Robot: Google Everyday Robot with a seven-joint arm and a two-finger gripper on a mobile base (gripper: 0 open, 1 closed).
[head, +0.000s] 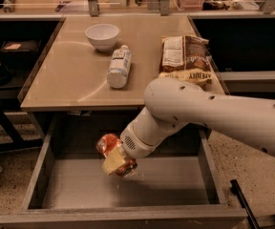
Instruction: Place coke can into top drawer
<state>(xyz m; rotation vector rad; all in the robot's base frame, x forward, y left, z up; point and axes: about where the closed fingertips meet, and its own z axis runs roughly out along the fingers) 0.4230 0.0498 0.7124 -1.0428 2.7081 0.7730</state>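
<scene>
Next, I need to lower the coke can, now tilted well above the drawer's bottom, about 12 cm before I open my gripper and let it go, leaving it on the middle of the top drawer's bare grey bottom (128, 176).
The coke can (108, 144) is red-orange and lies tilted in my gripper (116, 160), held well above the floor of the open top drawer (175, 185). The gripper's pale yellow fingers (112, 164) are closed around the can. My white arm (209, 111) reaches in from the right, across the drawer's back right part. The drawer is pulled out below the table's front edge, and its grey bottom is bare.
On the tan table (66, 75) lie a white bowl (102, 36), a white plastic bottle (119, 67) on its side, and a brown snack bag (185, 56). Dark shelving stands left and right of the table. A black bar (242, 204) lies on the floor at right.
</scene>
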